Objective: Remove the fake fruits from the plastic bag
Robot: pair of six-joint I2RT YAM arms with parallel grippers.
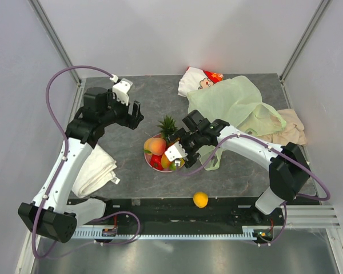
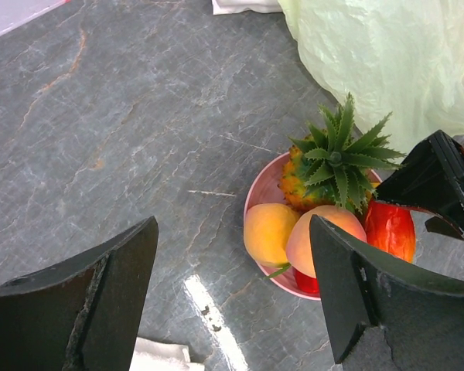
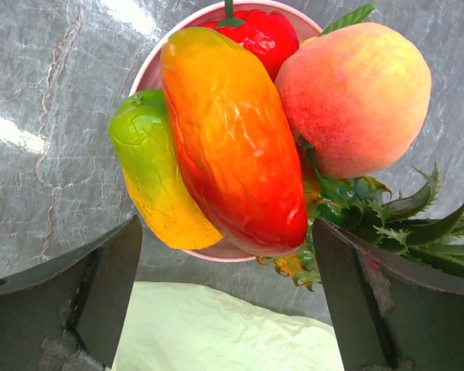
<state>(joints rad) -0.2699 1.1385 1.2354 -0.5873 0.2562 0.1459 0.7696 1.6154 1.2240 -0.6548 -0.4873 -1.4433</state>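
My right gripper is to close next on the middle of the orange (image 1: 200, 199) at the table's near edge, because the orange lies away from the pink plate.
A pink plate (image 1: 148, 161) in the middle of the table holds several fake fruits: a pineapple (image 1: 167, 125), a peach (image 1: 156, 146), a red-orange mango (image 3: 232, 139), a green-yellow piece (image 3: 155, 178) and a red pepper (image 3: 259, 31). One orange (image 1: 200, 199) lies alone at the near edge. My right gripper (image 1: 186, 157) hovers open just at the plate's near-right rim, with nothing between its fingers. The plastic bag (image 1: 234, 105) lies crumpled behind it, pale green. My left gripper (image 1: 138, 114) is open and empty, left of the plate (image 2: 255, 193).
A white-and-red printed pouch (image 1: 200, 79) lies behind the bag. A beige cloth (image 1: 288, 128) sits at the right edge. A folded white towel (image 1: 94, 168) lies under my left arm. Walls close in the table on three sides.
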